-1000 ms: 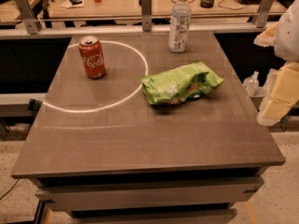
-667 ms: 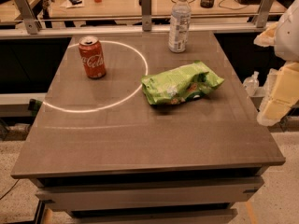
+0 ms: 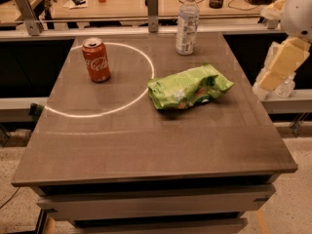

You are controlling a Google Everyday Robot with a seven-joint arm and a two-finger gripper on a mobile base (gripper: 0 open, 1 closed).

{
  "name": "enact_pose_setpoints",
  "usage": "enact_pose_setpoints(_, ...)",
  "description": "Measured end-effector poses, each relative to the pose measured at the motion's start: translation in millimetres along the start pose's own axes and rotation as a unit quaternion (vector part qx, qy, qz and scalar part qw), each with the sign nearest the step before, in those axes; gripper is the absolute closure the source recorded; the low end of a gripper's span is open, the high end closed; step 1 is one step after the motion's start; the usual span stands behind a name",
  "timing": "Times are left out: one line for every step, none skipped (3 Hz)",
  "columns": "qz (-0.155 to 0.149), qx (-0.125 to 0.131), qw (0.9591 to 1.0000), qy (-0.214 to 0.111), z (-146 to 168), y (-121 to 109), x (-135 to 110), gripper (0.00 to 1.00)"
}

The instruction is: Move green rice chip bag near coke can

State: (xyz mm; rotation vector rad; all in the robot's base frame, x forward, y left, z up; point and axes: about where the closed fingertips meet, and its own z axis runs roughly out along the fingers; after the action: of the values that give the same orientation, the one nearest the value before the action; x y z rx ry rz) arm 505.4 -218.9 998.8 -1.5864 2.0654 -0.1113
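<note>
I will next close on the green rice chip bag's end farther from the coke can point(image 3: 209, 80).
The green rice chip bag point(image 3: 189, 87) lies crinkled on the brown table point(image 3: 146, 145), right of centre. The coke can point(image 3: 96, 60) stands upright at the back left, inside a bright ring of light, well apart from the bag. My gripper point(image 3: 274, 74) is at the end of the cream arm at the right edge, beyond the table's right side and above table height. It is off to the right of the bag, touching nothing.
A clear plastic bottle point(image 3: 187, 22) with a white cap stands at the back of the table, behind the bag. A metal rail with posts point(image 3: 152, 6) runs along the far edge. A desk with clutter lies beyond.
</note>
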Motion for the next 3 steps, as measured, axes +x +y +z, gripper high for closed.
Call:
enact_pose_setpoints(0.002,0.000,0.9994,-0.034,22.3,-38.3,-7.8,0.00)
enact_pose_setpoints(-0.007,-0.027,0.9979,-0.059,59.2,-56.8,-19.3,0.00)
enact_pose_setpoints(-0.018,-0.050,0.9970,-0.056,99.6,-60.5,-21.0,0.00)
